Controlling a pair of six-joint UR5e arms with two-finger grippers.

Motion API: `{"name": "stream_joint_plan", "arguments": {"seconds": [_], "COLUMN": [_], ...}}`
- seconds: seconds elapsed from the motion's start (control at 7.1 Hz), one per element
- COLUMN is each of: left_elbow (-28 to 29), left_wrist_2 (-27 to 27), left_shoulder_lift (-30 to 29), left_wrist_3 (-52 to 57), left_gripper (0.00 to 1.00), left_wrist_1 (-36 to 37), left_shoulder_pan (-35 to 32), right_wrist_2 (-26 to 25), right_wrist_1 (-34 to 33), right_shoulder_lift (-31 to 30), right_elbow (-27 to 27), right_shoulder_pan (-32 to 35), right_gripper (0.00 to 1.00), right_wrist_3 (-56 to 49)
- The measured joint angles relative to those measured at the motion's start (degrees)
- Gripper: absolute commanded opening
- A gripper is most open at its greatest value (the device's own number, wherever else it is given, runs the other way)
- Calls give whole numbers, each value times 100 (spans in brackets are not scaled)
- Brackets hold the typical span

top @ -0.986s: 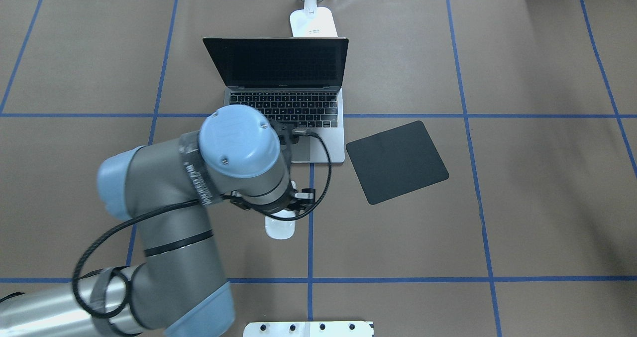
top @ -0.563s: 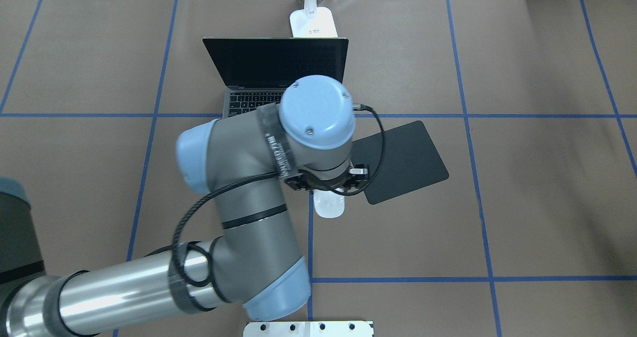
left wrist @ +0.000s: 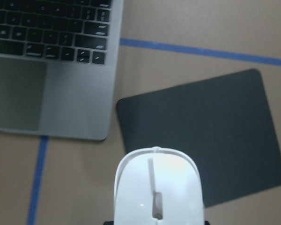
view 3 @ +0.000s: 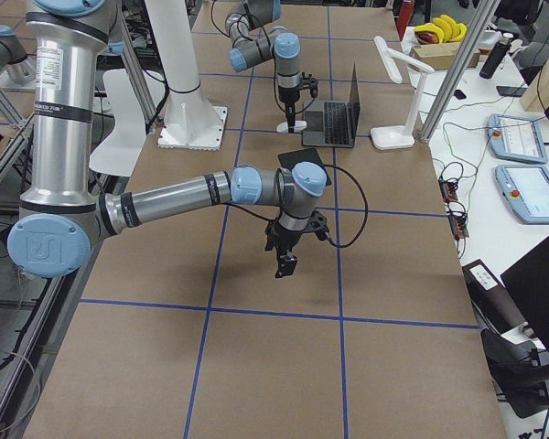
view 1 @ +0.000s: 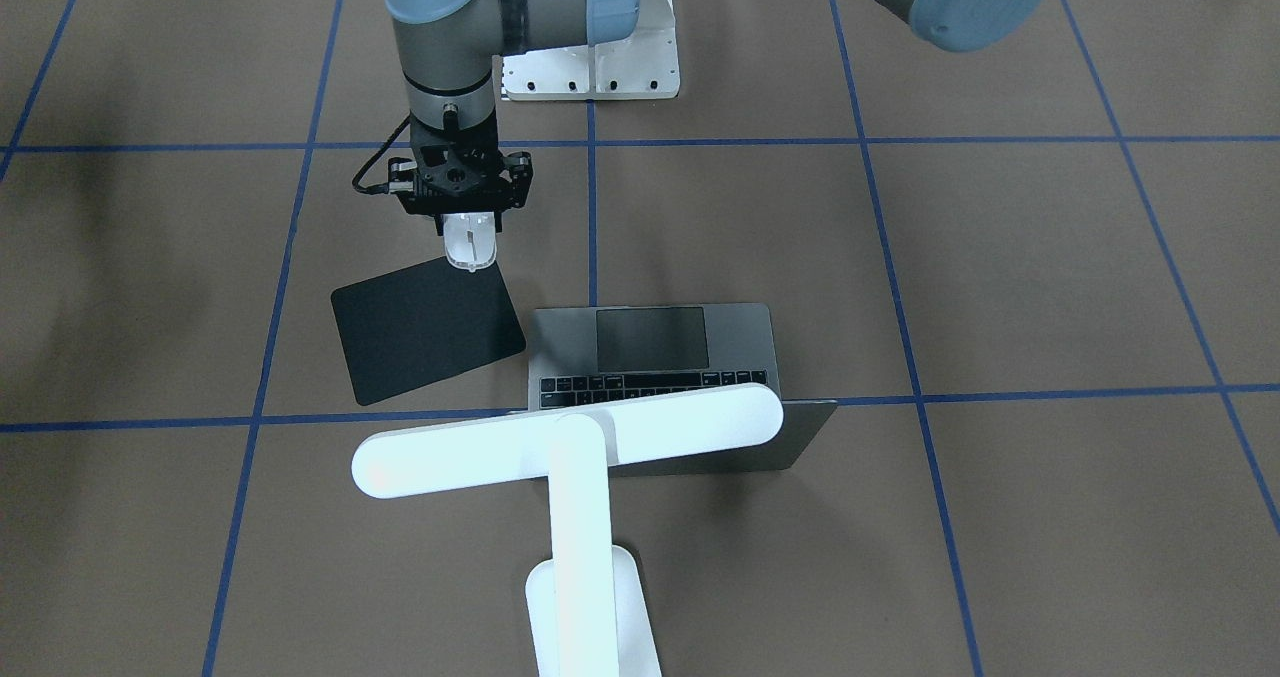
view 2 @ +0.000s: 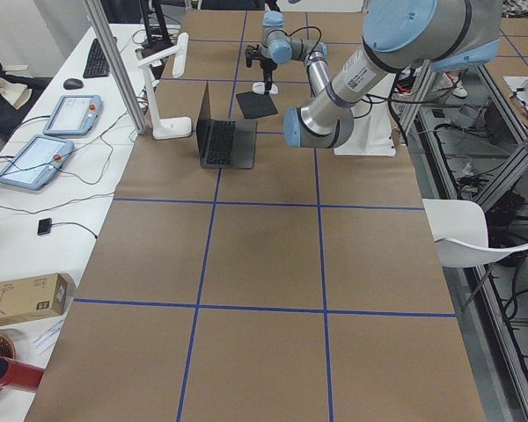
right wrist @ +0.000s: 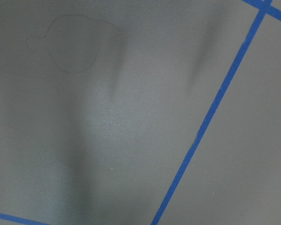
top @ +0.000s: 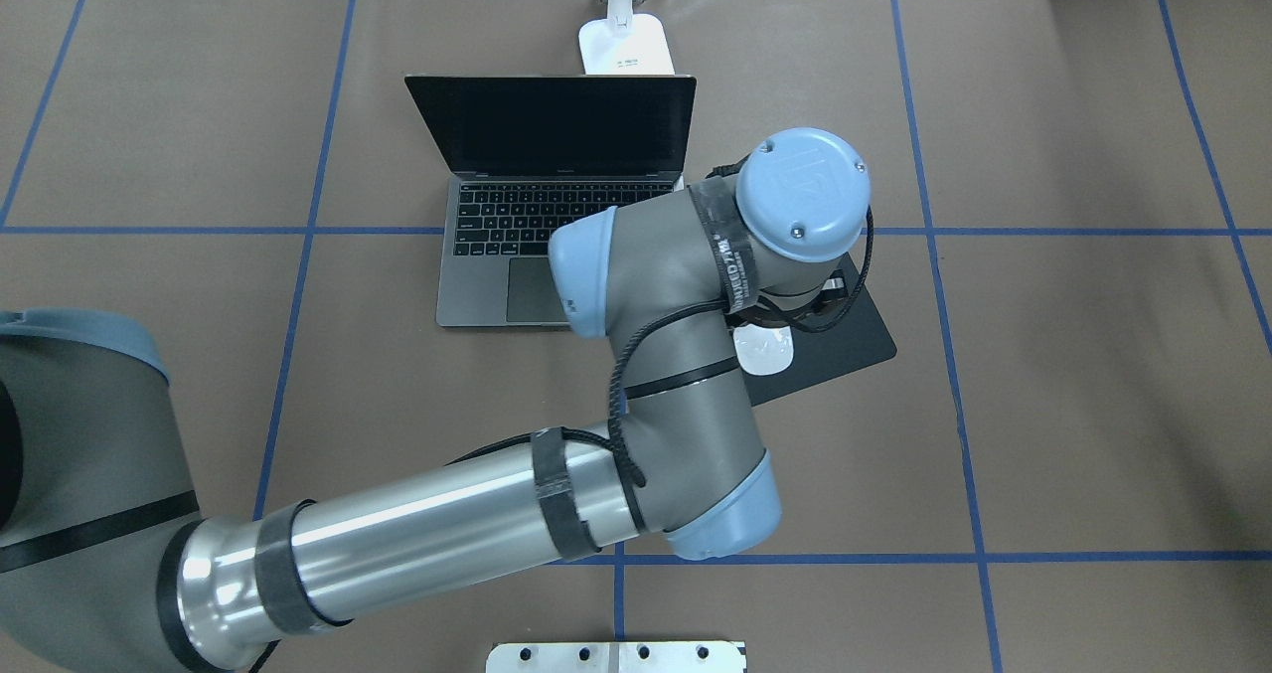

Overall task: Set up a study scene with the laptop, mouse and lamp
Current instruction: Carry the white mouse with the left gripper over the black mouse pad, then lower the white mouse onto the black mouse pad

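Note:
Next, I let go of the white mouse, now over the pad's robot-side edge, with my left gripper on the laptop-side half of the black mouse pad (view 1: pixel 468 298) (left wrist: pixel 169 154).
My left gripper (view 1: pixel 468 225) is shut on the white mouse (view 1: pixel 470 243) and holds it over the robot-side edge of the black mouse pad (view 1: pixel 420 332). The left wrist view shows the mouse (left wrist: pixel 157 187) at the bottom, with the pad (left wrist: pixel 210 126) below and ahead of it. From overhead the mouse (top: pixel 765 353) peeks out under the wrist. The open grey laptop (top: pixel 556 206) sits to the pad's left. The white lamp (view 1: pixel 570 437) stands behind the laptop. My right gripper (view 3: pixel 284 265) hovers over bare table; I cannot tell if it is open or shut.
The white bolted pedestal (view 1: pixel 590 57) is at the robot's edge of the table. Blue tape lines cross the brown table cover (top: pixel 1093 405). The right wrist view shows only table cover and tape (right wrist: pixel 210 117). Operators' desks with tablets (view 3: pixel 522 137) line the far side.
My left arm has carried the mouse to the right and away from the robot, from in front of the laptop to over the mouse pad. The laptop, pad and lamp have not moved.

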Motion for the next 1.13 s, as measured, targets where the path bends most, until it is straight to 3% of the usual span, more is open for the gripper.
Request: {"name": "stream_joint_plan", "arguments": {"seconds": [0.42,0.84,0.99,1.13], "left_elbow": [729,1045,1124,1177], "left_wrist_2": [684,1282,1430,1560], "left_shoulder_lift": [-216,-167,-154,-149], "left_wrist_3": [-306,-421,-471,-515], "left_gripper": [8,10,16,52], "left_wrist_1": [-630,-839,-870,-886], "left_shoulder_pan": [51,281,375,476], "right_wrist_2": [132,222,230,233], "right_wrist_1": [0,0,0,0], "right_shoulder_lift": [7,7,10,16], "right_elbow": [-49,-87,-98,-105], "right_shoulder_pan": [-1,-1,-1,-1], "right_gripper": [100,100,100,100], "right_wrist_3": [0,-6,-8,-8]}}
